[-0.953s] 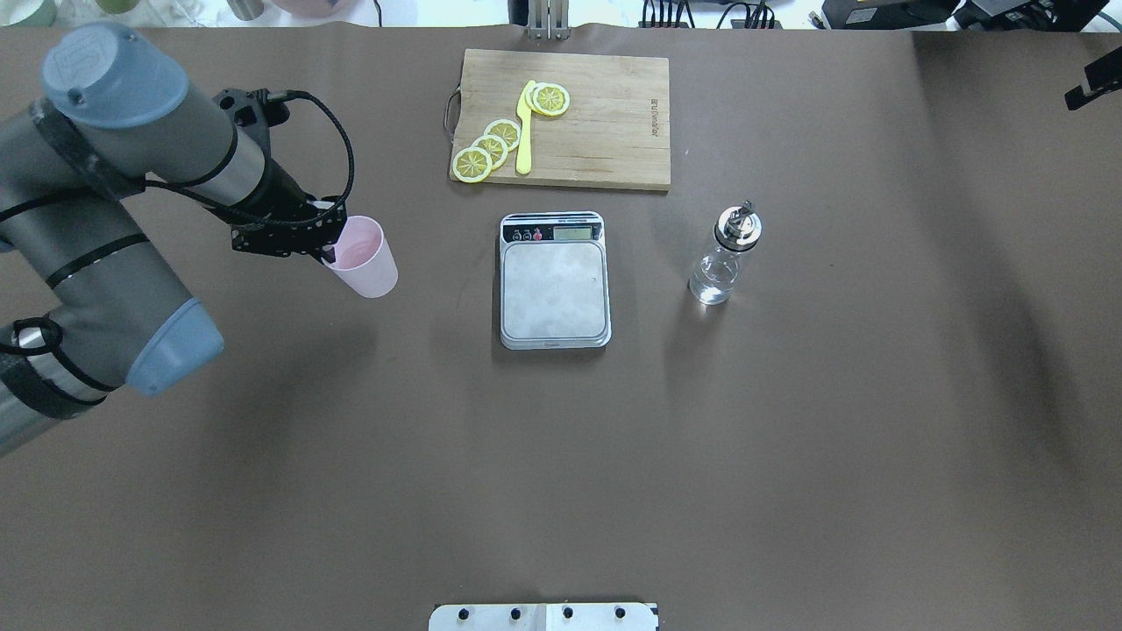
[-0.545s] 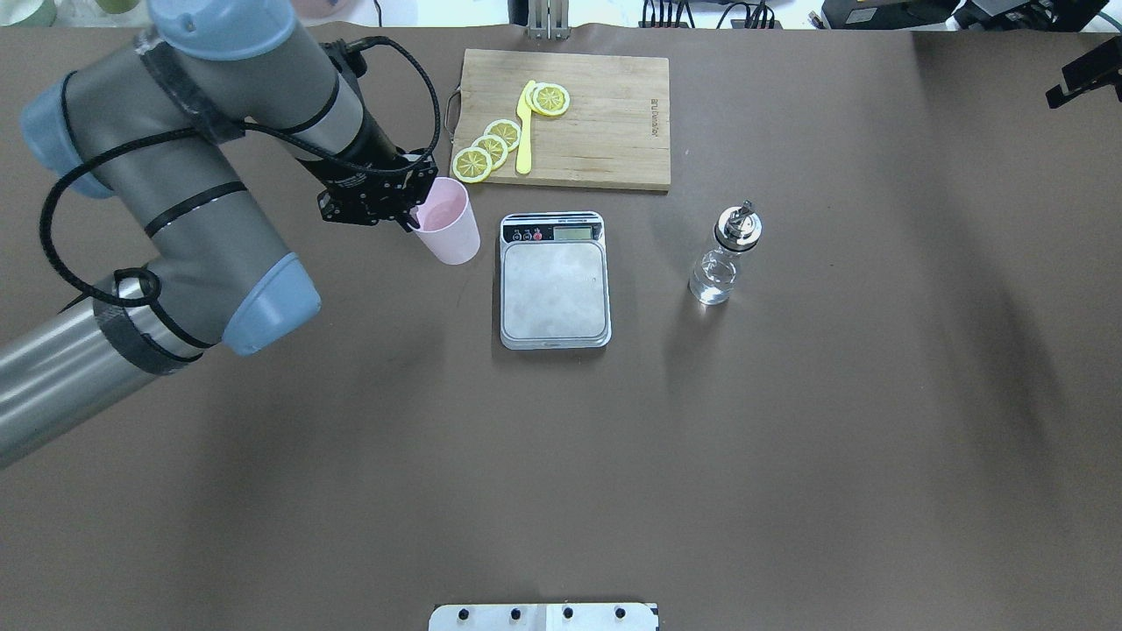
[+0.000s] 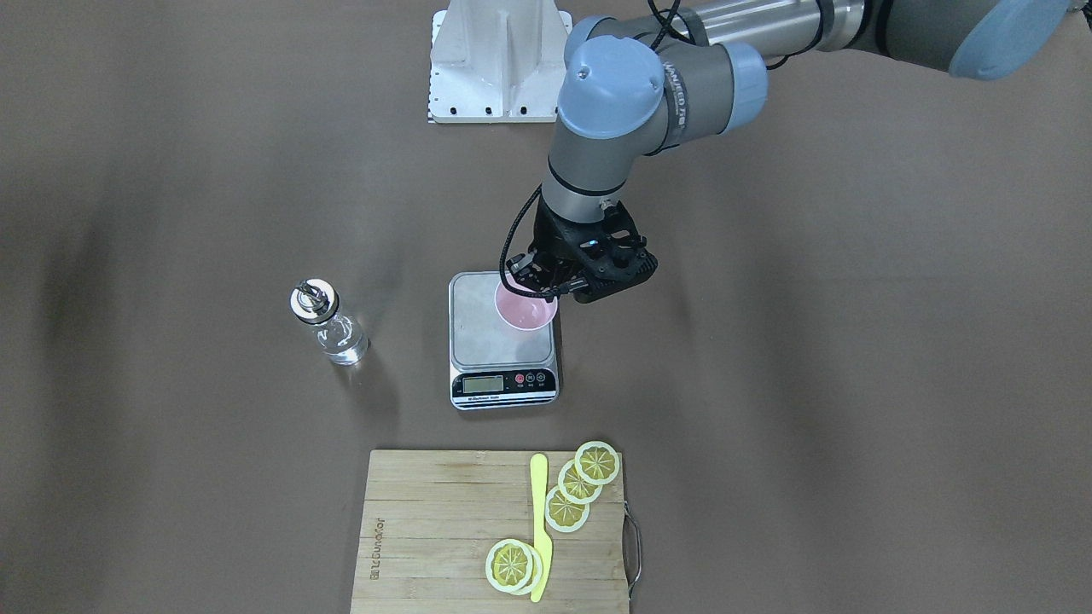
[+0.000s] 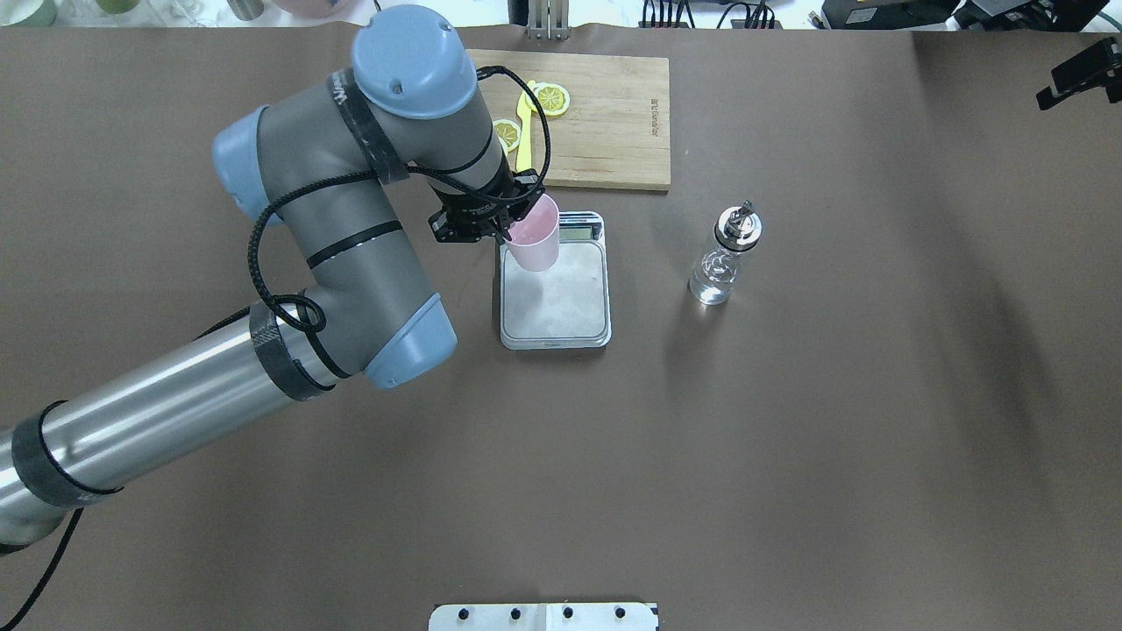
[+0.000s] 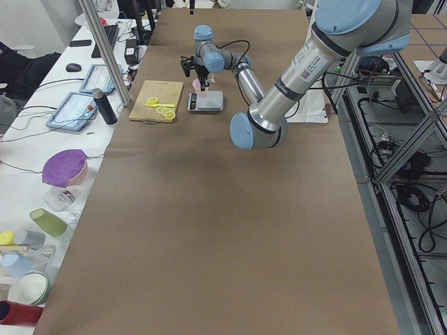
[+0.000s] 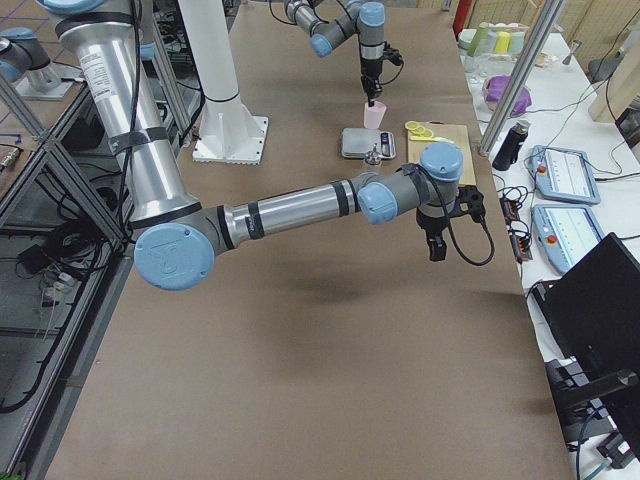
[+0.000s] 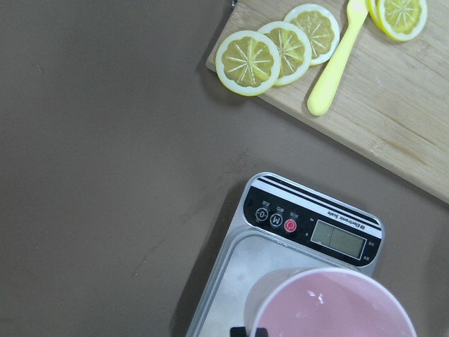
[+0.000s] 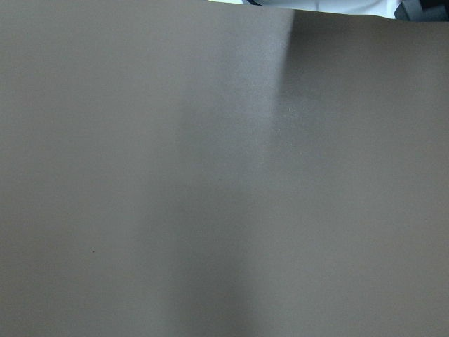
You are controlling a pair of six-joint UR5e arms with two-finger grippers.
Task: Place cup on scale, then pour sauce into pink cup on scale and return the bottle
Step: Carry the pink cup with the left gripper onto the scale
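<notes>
The pink cup in my left gripper needs to come to rest on the middle of the scale's metal platform (image 3: 507, 319) (image 7: 284, 311), clear of the display, where I need to let go of it.
My left gripper (image 4: 508, 230) is shut on the rim of the pink cup (image 4: 536, 243) and holds it upright over the back left part of the scale (image 4: 561, 302), close to its display. I cannot tell whether the cup touches the platform. The front-facing view shows the cup (image 3: 526, 310) over the scale (image 3: 486, 337); the left wrist view shows the cup's rim (image 7: 330, 309) over the scale's platform, just below the display strip (image 7: 312, 228). The glass bottle (image 4: 726, 261) with clear liquid and a chrome cap stands upright right of the scale. My right gripper (image 6: 437, 245) hangs over the table's far right; its jaws are fully open.
A wooden cutting board (image 4: 605, 123) with lemon slices (image 4: 550, 98) and a yellow knife (image 4: 523, 149) lies just behind the scale. The left arm's elbow (image 4: 403, 342) hangs over the table left of the scale. A white mounting plate (image 4: 543, 616) sits at the near edge.
My left arm has swung right with the pink cup, from the table left of the scale to over the scale's platform. The bottle and scale have not moved.
</notes>
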